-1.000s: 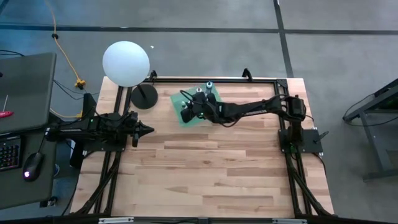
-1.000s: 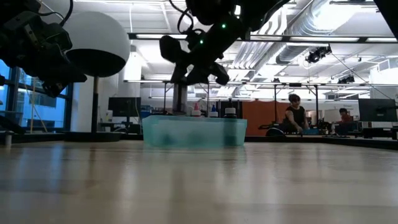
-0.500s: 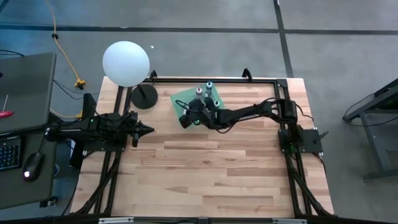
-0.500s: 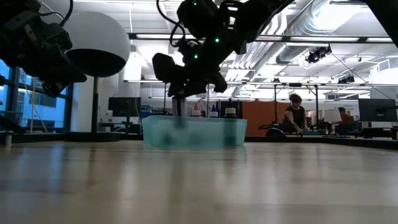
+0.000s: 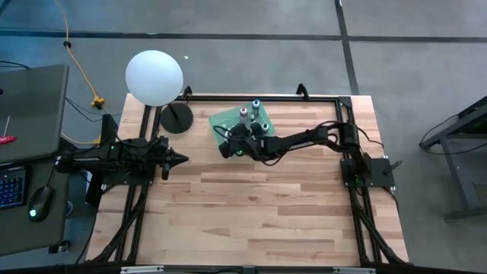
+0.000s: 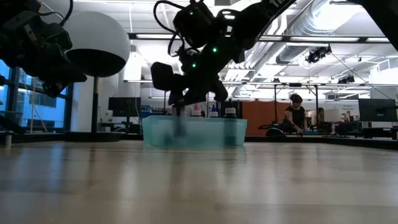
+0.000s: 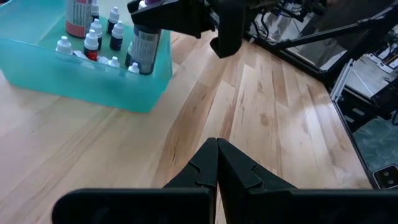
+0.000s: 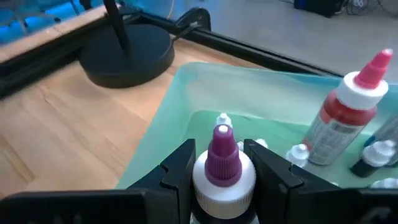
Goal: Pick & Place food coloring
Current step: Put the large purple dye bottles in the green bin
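Observation:
Next, my right gripper lets go of the purple-tipped bottle on the teal bin's bottom, just nearer than the small bottles (image 5: pixel 235 138) (image 8: pixel 227 208).
A teal bin (image 5: pixel 245 120) stands at the table's far middle and holds several small food coloring bottles (image 7: pixel 92 40) and a taller red-capped one (image 8: pixel 348 118). My right gripper (image 8: pixel 222 174) reaches over the bin's left part (image 5: pixel 228 141), shut on a food coloring bottle with a purple tip (image 8: pixel 222 155) and a grey-labelled body (image 7: pixel 144 51). The bottle's lower end is down inside the bin. My left gripper (image 7: pixel 216 163) waits shut at the table's left side (image 5: pixel 181 159), holding nothing. My right gripper pinches the bottle's white upper part (image 8: pixel 224 183), just below the purple tip, between its two fingers (image 8: pixel 181 168). The fingers slant down from the table's right. The bottle hangs upright below them inside the bin; whether it touches the floor, I cannot tell.
A lamp with a big white globe (image 5: pixel 154 78) and a round black base (image 5: pixel 176 119) stands left of the bin. A black frame rail (image 5: pixel 259 97) runs along the far edge. Bare wood (image 5: pixel 259 205) fills the table's near half.
My right gripper has sunk toward the bin with the purple-tipped bottle still in its fingers and has rolled a little. The bottle, above the bin's rim a second ago, now reaches down inside the bin.

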Tool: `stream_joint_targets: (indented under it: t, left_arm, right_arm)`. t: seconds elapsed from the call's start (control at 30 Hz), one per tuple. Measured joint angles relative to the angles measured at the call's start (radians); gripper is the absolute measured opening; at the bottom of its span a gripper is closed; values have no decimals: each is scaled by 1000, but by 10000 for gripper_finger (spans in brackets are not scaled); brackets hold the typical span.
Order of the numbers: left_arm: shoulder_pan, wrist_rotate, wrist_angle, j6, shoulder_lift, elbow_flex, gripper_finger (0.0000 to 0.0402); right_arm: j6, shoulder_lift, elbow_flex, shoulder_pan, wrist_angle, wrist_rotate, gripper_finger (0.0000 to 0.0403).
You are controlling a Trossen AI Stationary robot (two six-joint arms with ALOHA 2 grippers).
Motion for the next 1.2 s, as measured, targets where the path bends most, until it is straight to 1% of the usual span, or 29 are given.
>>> stream_joint_targets:
  t: [0.23,0.43,0.53,0.67,0.83,1.07,1.2]
  left_arm:
    - [0,1,-1,0,0,0,0]
    - [0,0,-2,0,0,0,0]
    - [0,0,-2,0,0,0,0]
    - [0,0,-2,0,0,0,0]
    - [0,0,-2,0,0,0,0]
    - [0,0,-1,0,0,0,0]
    - [0,0,0,0,0,0,0]
  right_arm:
    - [18,5,0,-1,-16,23,114]
    - [87,5,0,-1,-62,17,114]
    - [88,5,0,-1,-81,30,114]
    - [96,5,0,-1,-91,15,114]
    - [115,5,0,-3,-86,13,114]
    - [172,41,2,-5,-51,20,114]
    - [176,50,3,-6,-38,21,114]
